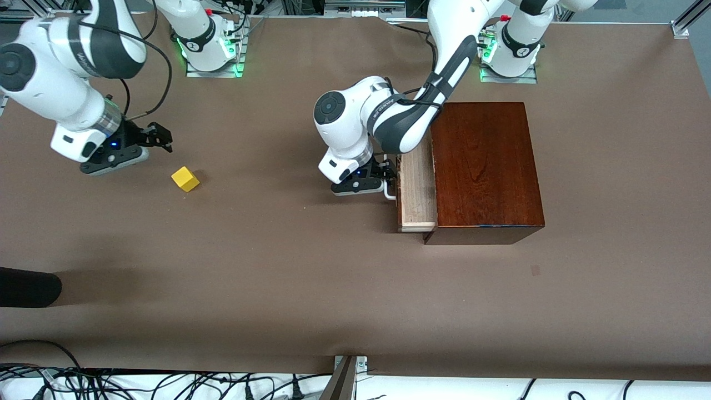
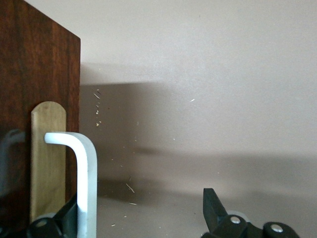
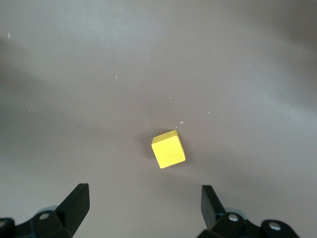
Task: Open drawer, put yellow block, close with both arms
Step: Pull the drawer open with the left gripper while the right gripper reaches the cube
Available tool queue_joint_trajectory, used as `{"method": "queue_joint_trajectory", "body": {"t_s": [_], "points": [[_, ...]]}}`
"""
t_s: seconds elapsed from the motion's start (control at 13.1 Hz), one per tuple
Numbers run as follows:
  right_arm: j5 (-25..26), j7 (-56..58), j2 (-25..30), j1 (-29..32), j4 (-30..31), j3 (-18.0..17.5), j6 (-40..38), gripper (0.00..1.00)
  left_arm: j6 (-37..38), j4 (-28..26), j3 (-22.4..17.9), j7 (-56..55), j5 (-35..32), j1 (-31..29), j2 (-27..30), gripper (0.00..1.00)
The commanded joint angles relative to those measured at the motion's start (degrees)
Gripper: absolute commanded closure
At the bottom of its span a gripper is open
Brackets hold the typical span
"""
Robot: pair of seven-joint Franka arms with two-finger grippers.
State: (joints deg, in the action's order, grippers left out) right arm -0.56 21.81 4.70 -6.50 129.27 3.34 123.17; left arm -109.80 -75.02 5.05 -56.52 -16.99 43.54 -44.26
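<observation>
I will move my right gripper next to the yellow block on the table and close it on the block's opposite sides (image 1: 185, 179) (image 3: 168, 149).
The dark wooden box (image 1: 483, 166) stands toward the left arm's end of the table. Its drawer (image 1: 417, 189) is pulled out a little, showing the pale tray; the white handle (image 1: 390, 191) faces the right arm's end. My left gripper (image 1: 389, 176) is open at the handle. In the left wrist view the handle bar (image 2: 87, 183) lies just inside one finger, with the gripper (image 2: 141, 206) spread wide around it. The yellow block (image 1: 185, 179) lies on the table. My right gripper (image 1: 160, 136) is open over the table beside it; the right wrist view shows the block (image 3: 168, 149) ahead of the gripper (image 3: 143, 197).
A dark rounded object (image 1: 28, 286) reaches onto the table at the right arm's end, nearer to the front camera. Cables (image 1: 166, 383) lie along the near edge. Brown table surface (image 1: 278, 266) stretches between block and box.
</observation>
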Motion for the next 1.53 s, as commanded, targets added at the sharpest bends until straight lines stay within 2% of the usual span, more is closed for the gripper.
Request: {"method": "queue_joint_trajectory", "body": {"t_s": [0.0,0.15,0.31,0.61,1.07,1.22,1.45], "points": [[0.56,8.92,2.34,0.17,7.29,0.17,7.23,0.0,-4.02,8.83,0.66,-3.41,2.13,2.77,-6.79,0.0],[0.47,16.65,1.9,0.26,10.73,0.7,12.25,0.0,-4.02,10.16,0.66,-4.91,2.4,3.39,-7.68,0.0],[0.39,19.66,1.02,0.26,12.75,1.22,14.98,0.0,-4.11,11.3,0.66,-4.91,4.67,3.39,-7.77,0.0],[0.39,26.34,-3.63,0.26,17.5,2.54,26.4,0.0,-4.2,12.7,0.66,-4.91,5.74,3.48,-8.03,0.0],[0.3,27.93,-10.76,0.35,17.77,2.54,35.91,0.0,-4.11,12.8,0.75,-4.21,5.56,3.31,-7.24,0.0],[0.3,28.89,-11.81,0.43,17.77,2.54,36.96,0.0,-2.02,11.22,0.66,-4.12,4.95,3.31,-6.01,0.0],[0.3,29.52,-14.01,0.52,17.77,2.54,39.77,0.0,5.8,12.0,0.84,-2.47,5.65,3.04,-3.82,0.0]]}}
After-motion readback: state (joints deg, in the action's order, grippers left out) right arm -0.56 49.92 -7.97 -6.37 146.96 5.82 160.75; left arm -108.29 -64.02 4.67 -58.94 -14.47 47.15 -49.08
